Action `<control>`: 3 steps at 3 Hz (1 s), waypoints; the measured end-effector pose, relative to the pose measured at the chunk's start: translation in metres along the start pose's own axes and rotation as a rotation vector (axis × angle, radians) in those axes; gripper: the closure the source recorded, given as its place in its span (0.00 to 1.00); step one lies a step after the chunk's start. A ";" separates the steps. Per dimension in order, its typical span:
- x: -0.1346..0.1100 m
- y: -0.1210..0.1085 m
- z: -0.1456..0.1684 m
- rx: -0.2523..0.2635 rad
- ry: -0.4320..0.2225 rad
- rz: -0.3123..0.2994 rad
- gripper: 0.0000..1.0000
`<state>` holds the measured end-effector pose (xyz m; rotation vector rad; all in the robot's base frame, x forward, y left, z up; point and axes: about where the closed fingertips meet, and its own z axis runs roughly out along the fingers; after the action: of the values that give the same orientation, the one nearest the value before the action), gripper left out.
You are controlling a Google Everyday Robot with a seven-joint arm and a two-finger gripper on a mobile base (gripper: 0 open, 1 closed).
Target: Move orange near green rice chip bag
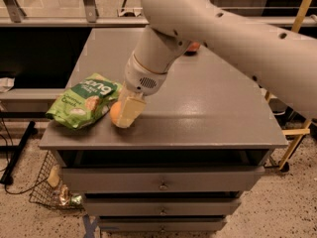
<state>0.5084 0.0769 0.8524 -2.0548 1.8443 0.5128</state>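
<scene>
Next, my gripper puts the orange on the grey table, up against the edge of the green rice chip bag (115, 101), and lets go of it there.
The orange (115, 112) sits low at the front left of the grey table (213, 108), held between the cream fingers (130, 111) of my gripper (124, 115). Only its left side shows; the finger hides the rest. The gripper is shut on it, at or just above the tabletop. The green rice chip bag (85, 100) lies flat right beside the orange on its left, almost touching it. My big white arm (223, 29) reaches in from the upper right across the table.
A redder fruit (194, 47) shows partly behind my arm at the table's back. The table's front edge is just below the orange, with drawers (161, 182) under it. A wire basket (49, 190) stands on the floor at the left.
</scene>
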 end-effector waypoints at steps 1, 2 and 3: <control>-0.024 -0.014 0.001 0.031 -0.053 -0.043 1.00; -0.030 -0.030 0.003 0.059 -0.073 -0.046 1.00; -0.028 -0.042 0.007 0.078 -0.071 -0.043 1.00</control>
<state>0.5475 0.1087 0.8599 -1.9949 1.7487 0.4884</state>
